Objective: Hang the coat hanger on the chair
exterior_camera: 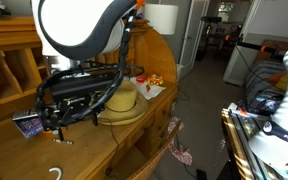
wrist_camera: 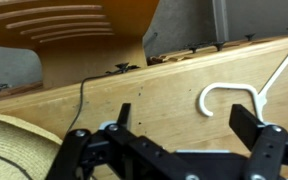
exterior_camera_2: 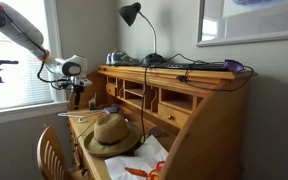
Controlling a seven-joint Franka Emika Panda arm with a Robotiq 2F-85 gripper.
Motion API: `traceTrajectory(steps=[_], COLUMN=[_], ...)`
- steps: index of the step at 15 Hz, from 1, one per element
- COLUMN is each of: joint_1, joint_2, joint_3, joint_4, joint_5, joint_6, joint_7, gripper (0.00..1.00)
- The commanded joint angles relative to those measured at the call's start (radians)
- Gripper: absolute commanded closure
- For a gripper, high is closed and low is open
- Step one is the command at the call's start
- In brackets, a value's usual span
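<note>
The robot's gripper should next move down to the curved end (exterior_camera: 54, 169) (wrist_camera: 203, 99) of the white coat hanger's hook and close there, near the hook's loose end.
The white coat hanger lies flat on the wooden desk. In the wrist view its curved hook (wrist_camera: 224, 95) sits between my fingers, nearer the right one, and its wire runs off to the upper right. Its hook also shows in an exterior view (exterior_camera: 54, 175) at the bottom edge. My gripper (wrist_camera: 184, 125) is open and empty, hovering just above the hook. It also shows in both exterior views (exterior_camera: 56, 125) (exterior_camera_2: 79, 95). The wooden chair (exterior_camera_2: 54, 155) stands in front of the desk; its curved back slats (wrist_camera: 69, 22) fill the top of the wrist view.
A straw hat (exterior_camera_2: 112, 133) (exterior_camera: 124, 105) (wrist_camera: 14, 145) lies on the desk beside the gripper. Papers (exterior_camera: 149, 85) lie past the hat. The desk's cubby shelves (exterior_camera_2: 149, 95) rise behind, with a black lamp (exterior_camera_2: 132, 15) and cables on top. A black cable (wrist_camera: 84, 90) crosses the desk.
</note>
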Motion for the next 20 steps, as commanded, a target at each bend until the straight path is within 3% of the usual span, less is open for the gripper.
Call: traceTrajectory(steps=[1,4,10,20], joint_1=[0.000,0.021,0.090,0.112], joint_2=[0.047,0.100,0.224,0.269], joint_3=[0.023,0.006,-0.051,-0.050], joint_4=[0.042,0.077,0.159,0.190], joint_5=[0.105,0.135,0.068,0.057], joint_6=[0.002,0.030,0.107,0.091], joint_7=[0.018,0.102,0.286,0.292], gripper=[0.00,0.00,0.00,0.00])
